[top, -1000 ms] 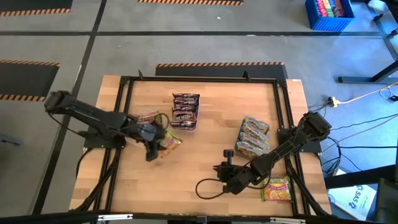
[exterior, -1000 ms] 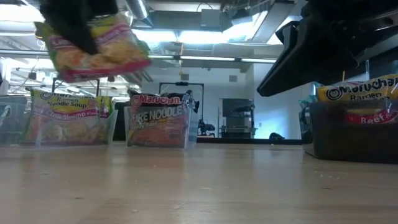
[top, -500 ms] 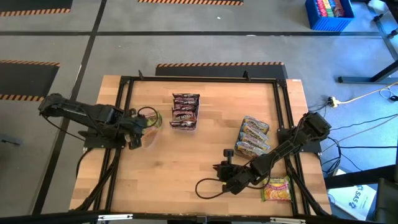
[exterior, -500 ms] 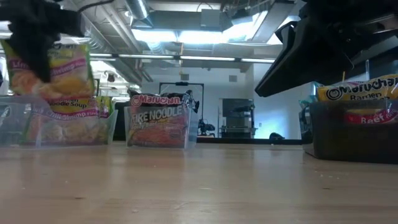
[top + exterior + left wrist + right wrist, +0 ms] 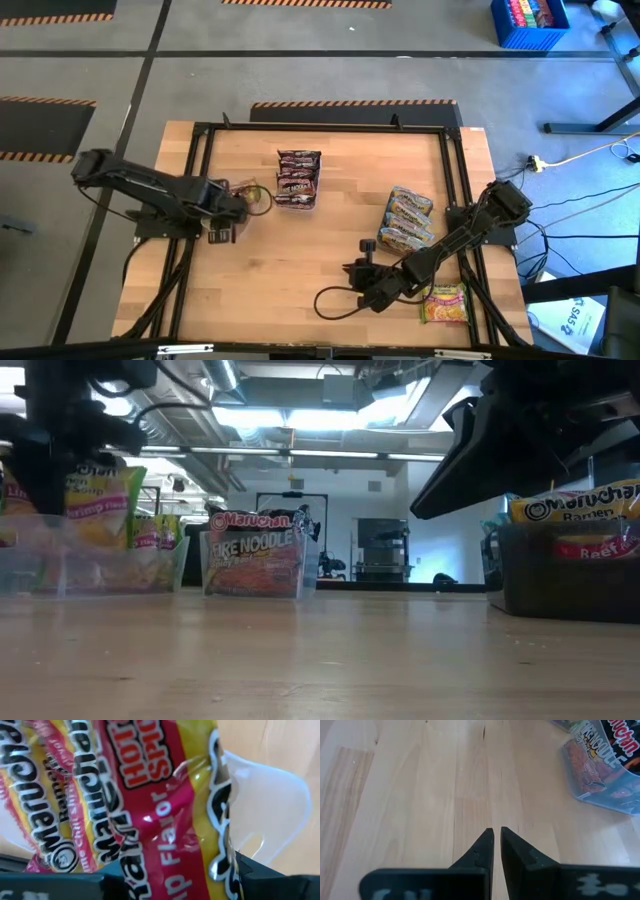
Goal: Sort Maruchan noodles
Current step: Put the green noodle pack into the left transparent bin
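Note:
I should let go of the yellow-pink packet with my left gripper in the clear bin (image 5: 243, 173) against the other yellow-pink packets.
My left gripper (image 5: 228, 208) is at the table's left, over a clear bin (image 5: 256, 196) that holds yellow-pink Maruchan packets. It is shut on one yellow-pink packet (image 5: 98, 500), which fills the left wrist view (image 5: 165, 815). A second clear bin (image 5: 298, 178) at the far middle holds dark maroon packets. A third bin (image 5: 408, 220) at the right holds several packets. A yellow-green packet (image 5: 445, 303) lies flat at the near right corner. My right gripper (image 5: 358, 272) is shut and empty, low over the bare table near the front; it also shows in the right wrist view (image 5: 496, 834). My left gripper pinches the yellow-pink packet between its two fingers (image 5: 272, 882), with the packet's printed face (image 5: 170, 870) running between them. The fingers come from above. The packet stands tilted with its lower part inside the clear bin (image 5: 110, 565). Which edge it holds is hidden by the gripper.
Black frame rails (image 5: 200, 130) run around the wooden table top. There is bare wood in the middle and near left of the table (image 5: 290, 270). The maroon bin shows in the low view (image 5: 255, 555) and in the right wrist view (image 5: 605, 775).
My left gripper has carried the yellow-pink packet from the middle left toward the table's far left, over the clear bin, and down. The packet, held high a second ago, now stands with its lower part in the bin. The right arm has kept still.

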Controlling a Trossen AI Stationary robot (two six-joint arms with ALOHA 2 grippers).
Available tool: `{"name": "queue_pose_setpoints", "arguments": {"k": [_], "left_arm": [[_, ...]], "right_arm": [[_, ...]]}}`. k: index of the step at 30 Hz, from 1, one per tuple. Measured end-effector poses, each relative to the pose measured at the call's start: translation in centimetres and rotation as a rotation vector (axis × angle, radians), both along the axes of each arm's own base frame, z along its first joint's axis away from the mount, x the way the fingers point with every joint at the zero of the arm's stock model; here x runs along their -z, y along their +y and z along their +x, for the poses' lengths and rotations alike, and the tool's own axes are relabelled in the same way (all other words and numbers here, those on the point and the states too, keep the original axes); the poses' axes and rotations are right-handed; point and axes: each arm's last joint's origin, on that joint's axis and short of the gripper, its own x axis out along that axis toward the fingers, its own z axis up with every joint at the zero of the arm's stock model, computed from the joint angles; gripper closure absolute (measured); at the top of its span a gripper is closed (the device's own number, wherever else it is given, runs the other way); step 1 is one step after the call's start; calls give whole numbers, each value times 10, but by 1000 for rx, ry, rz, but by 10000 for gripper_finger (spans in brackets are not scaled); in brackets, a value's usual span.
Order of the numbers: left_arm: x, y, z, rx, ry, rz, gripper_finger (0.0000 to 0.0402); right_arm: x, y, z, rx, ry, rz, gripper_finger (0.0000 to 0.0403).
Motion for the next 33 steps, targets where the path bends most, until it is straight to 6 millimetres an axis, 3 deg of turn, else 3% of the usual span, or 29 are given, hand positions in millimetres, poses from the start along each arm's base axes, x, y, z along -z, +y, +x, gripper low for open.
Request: {"name": "queue_pose_setpoints", "arguments": {"k": [6, 18, 24, 33], "left_arm": [[11, 0, 10, 0, 65, 62, 253], [18, 1, 21, -30, 36, 145, 253], [15, 7, 20, -172, -35, 370, 252], [15, 6, 21, -178, -43, 346, 252]], "right_arm": [[5, -2, -3, 4, 8, -2, 385], [6, -2, -3, 9, 3, 7, 385], [6, -2, -3, 8, -2, 10, 385], [6, -2, -3, 8, -5, 11, 385]]}}
